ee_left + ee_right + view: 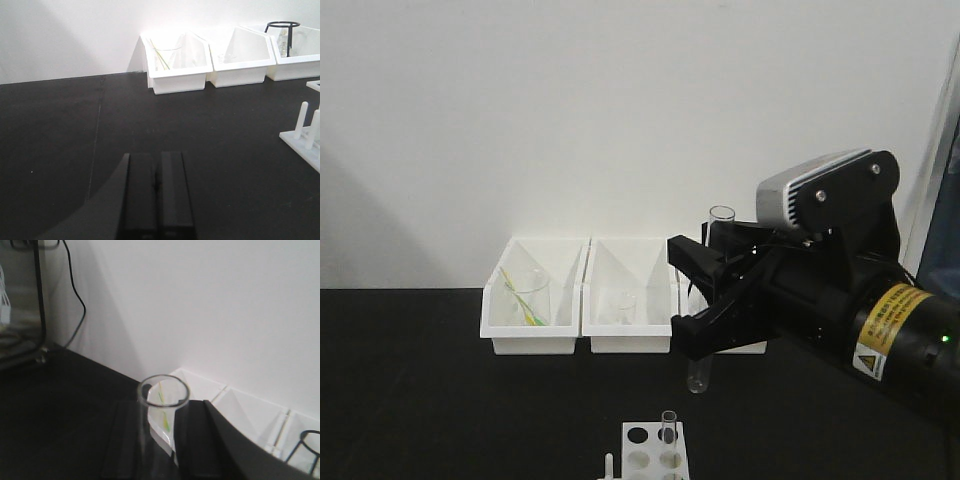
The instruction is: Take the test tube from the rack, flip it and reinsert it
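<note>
Next, my right gripper lets go of the glass test tube in the white rack [633, 468], between the rack's peg and the standing tube.
My right gripper [692, 290] is shut on a clear glass test tube [699, 375] and holds it upright in the air, open rim at the top, round bottom hanging below the jaws. In the right wrist view the tube's rim [163, 391] stands between the two black fingers [200, 440]. The white rack [654, 455] sits at the bottom edge below the tube, with a second tube [668, 432] standing in one of its holes. The rack's pegs [306, 131] show at the right of the left wrist view. My left gripper [156, 187] is shut and empty, low over the black table.
Three white bins stand in a row against the back wall [533, 300]. The left bin holds a glass beaker with a yellow-green stick [528, 298]. A black wire ring stand [281, 26] is in the right bin. A dark frame and cable [30, 300] are at far left in the right wrist view.
</note>
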Available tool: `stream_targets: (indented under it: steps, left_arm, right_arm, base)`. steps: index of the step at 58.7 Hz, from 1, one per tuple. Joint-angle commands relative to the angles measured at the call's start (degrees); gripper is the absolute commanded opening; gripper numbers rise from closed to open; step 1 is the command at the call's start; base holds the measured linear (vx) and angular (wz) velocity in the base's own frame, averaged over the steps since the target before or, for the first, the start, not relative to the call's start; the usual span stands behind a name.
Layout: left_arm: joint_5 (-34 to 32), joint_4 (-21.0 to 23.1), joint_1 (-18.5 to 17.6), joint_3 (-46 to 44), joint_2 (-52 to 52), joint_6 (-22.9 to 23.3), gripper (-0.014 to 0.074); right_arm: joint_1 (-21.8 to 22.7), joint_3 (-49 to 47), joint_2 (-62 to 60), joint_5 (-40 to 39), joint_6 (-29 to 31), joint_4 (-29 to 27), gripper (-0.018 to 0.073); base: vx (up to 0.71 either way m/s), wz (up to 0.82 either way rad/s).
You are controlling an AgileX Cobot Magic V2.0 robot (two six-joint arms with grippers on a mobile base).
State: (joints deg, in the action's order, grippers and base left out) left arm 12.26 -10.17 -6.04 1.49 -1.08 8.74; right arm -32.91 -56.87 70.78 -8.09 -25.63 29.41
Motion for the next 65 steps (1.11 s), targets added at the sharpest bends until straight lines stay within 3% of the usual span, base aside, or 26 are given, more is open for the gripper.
stream_targets:
  steps: [1, 11, 15, 22, 42, 65]
  left_arm:
    - [-4.4, 0.3, 0.0, -0.2, -0.4, 0.5, -0.0006]
    - [-4.4, 0.3, 0.0, -0.2, -0.4, 0.5, -0.0006]
    - [-4.4, 0.3, 0.0, -0.2, -0.4, 0.5, -0.0006]
    - [-4.4, 0.3, 0.0, -0.2, -0.4, 0.5, -0.0006]
    - [-4.4, 0.3, 0.0, -0.2, -0.4, 0.5, -0.0006]
    - [-4.4, 0.3, 0.0, -0.2, -0.4, 0.5, -0.0006]
  right_arm:
    - [0.3, 1.6, -0.8, -11.4, -2.2, -0.8, -0.0011]
    - [0.3, 13.5, 0.5, -30.7, 7.2, -3.1, -0.0011]
    - [0.3, 16.5, 1.6, -34.8, 10.4, -5.5, -0.0011]
    - [0.3, 18.5, 3.4, -34.5, 14.2, -6.6, -0.0011]
    - [0.2, 18.6, 10.1, -40.1, 14.2, -5.2, -0.0011]
    - [0.2, 18.6, 16.0, -40.2, 16.2, -2.8, -0.0011]
  base:
    - [0.0, 0.0]
    - [0.0, 0.0]
    - [0.0, 0.0]
    - [0.0, 0.0]
    - [0.0, 0.0]
    - [0.0, 0.0]
